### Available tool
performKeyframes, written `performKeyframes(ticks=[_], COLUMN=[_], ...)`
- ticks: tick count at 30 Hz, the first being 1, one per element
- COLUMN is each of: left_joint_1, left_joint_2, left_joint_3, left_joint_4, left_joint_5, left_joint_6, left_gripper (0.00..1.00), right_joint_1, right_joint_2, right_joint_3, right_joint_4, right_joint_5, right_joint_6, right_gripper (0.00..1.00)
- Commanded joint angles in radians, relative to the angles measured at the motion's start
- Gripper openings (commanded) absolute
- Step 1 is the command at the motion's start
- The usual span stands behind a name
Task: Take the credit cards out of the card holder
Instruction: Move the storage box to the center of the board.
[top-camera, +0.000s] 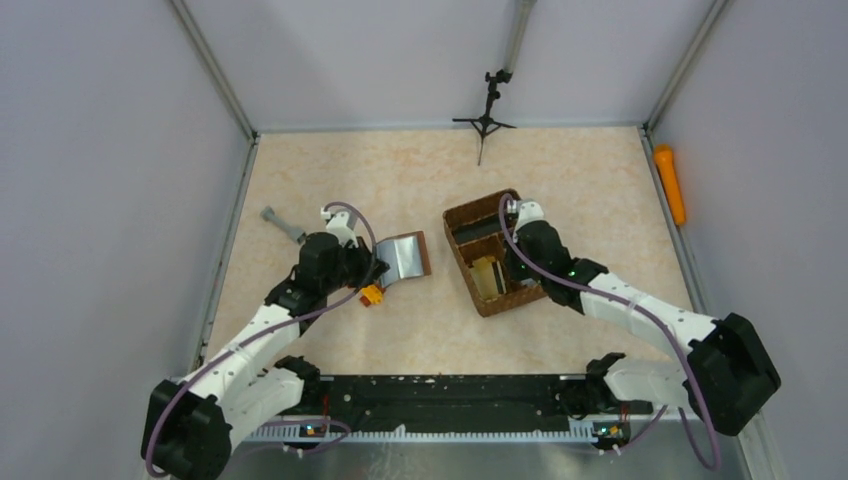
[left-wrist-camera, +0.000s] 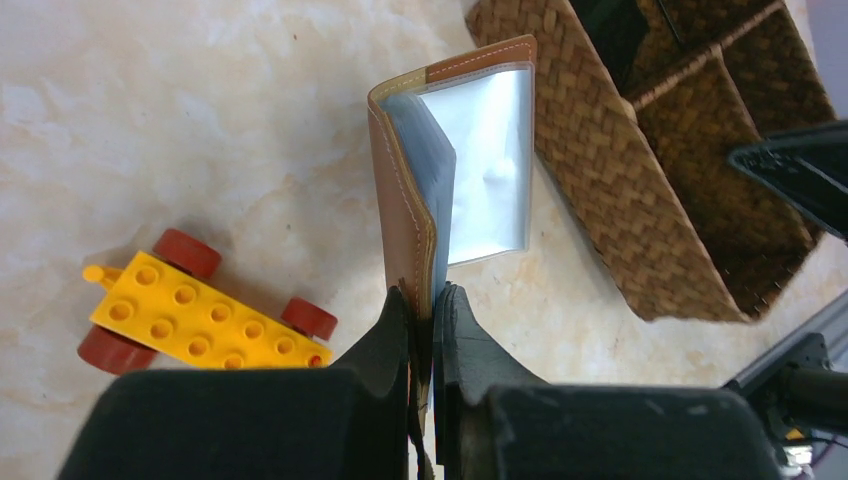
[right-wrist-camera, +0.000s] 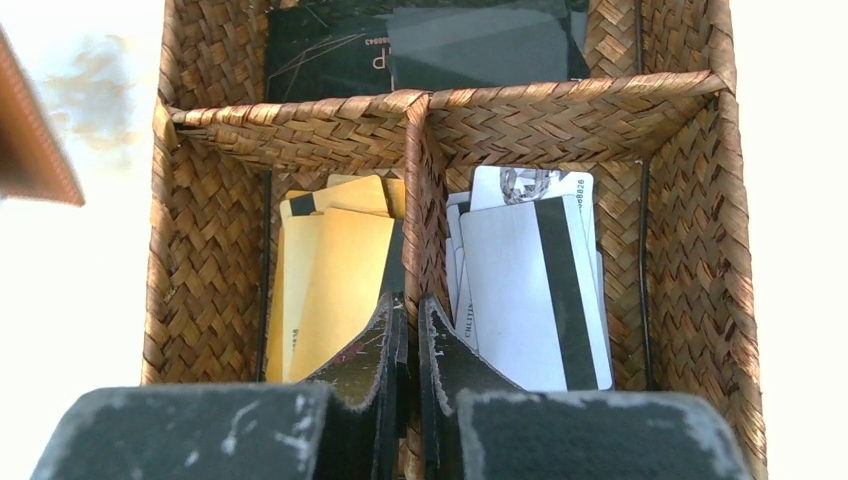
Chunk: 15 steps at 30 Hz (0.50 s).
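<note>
Next, I set the card holder down on the table at the woven basket's near corner (top-camera: 471, 299) (left-wrist-camera: 618, 292) with my left gripper.
The card holder (top-camera: 403, 256) is a brown leather wallet, lying half open with one cover held up. My left gripper (top-camera: 378, 268) is shut on its near edge. In the left wrist view the fingers (left-wrist-camera: 395, 330) pinch the leather cover (left-wrist-camera: 405, 200), and the grey-silver inside (left-wrist-camera: 485, 170) faces right. I cannot make out separate cards in its sleeves. My right gripper (top-camera: 508, 262) is shut and grips the woven basket (top-camera: 470, 215) by its middle divider (right-wrist-camera: 415, 200). White-grey striped credit cards (right-wrist-camera: 520, 290) lie in the right compartment, yellow cards (right-wrist-camera: 330, 270) in the left.
Dark cards (right-wrist-camera: 470, 45) lie in the basket's far compartment. A yellow brick car with red wheels (left-wrist-camera: 195, 315) sits just left of the wallet. A grey tool (top-camera: 283, 225) lies at the left, a small tripod (top-camera: 485, 120) at the back, an orange object (top-camera: 670, 185) at the right wall.
</note>
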Motion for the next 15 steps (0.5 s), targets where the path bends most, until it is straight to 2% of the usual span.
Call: performKeyframes(ticks=[1, 3, 7, 10, 13, 15], left_joint_1=[0.004, 0.004, 0.004, 0.004, 0.004, 0.004], left_joint_2=[-0.066, -0.08, -0.101, -0.112, -0.111, -0.106], left_joint_3=[0.024, 0.022, 0.047, 0.07, 0.096, 0.103], left_joint_4=[-0.097, -0.129, -0.211, -0.262, -0.287, -0.293], left_joint_5=[0.082, 0.113, 0.113, 0.09, 0.083, 0.082], left_joint_6=[-0.053, -0.07, -0.06, -0.037, -0.024, -0.02], left_gripper=[0.0, 0.0, 0.0, 0.0, 0.0, 0.0], right_joint_1=[0.011, 0.011, 0.011, 0.009, 0.006, -0.009], right_joint_2=[0.081, 0.161, 0.309, 0.368, 0.425, 0.469], right_joint_3=[0.124, 0.186, 0.322, 0.368, 0.421, 0.475], right_joint_4=[0.204, 0.185, 0.045, 0.014, -0.015, -0.056], right_joint_5=[0.053, 0.064, 0.109, 0.112, 0.117, 0.109], right_joint_6=[-0.034, -0.026, 0.031, 0.051, 0.057, 0.071], right_gripper=[0.0, 0.0, 0.02, 0.21, 0.45, 0.49])
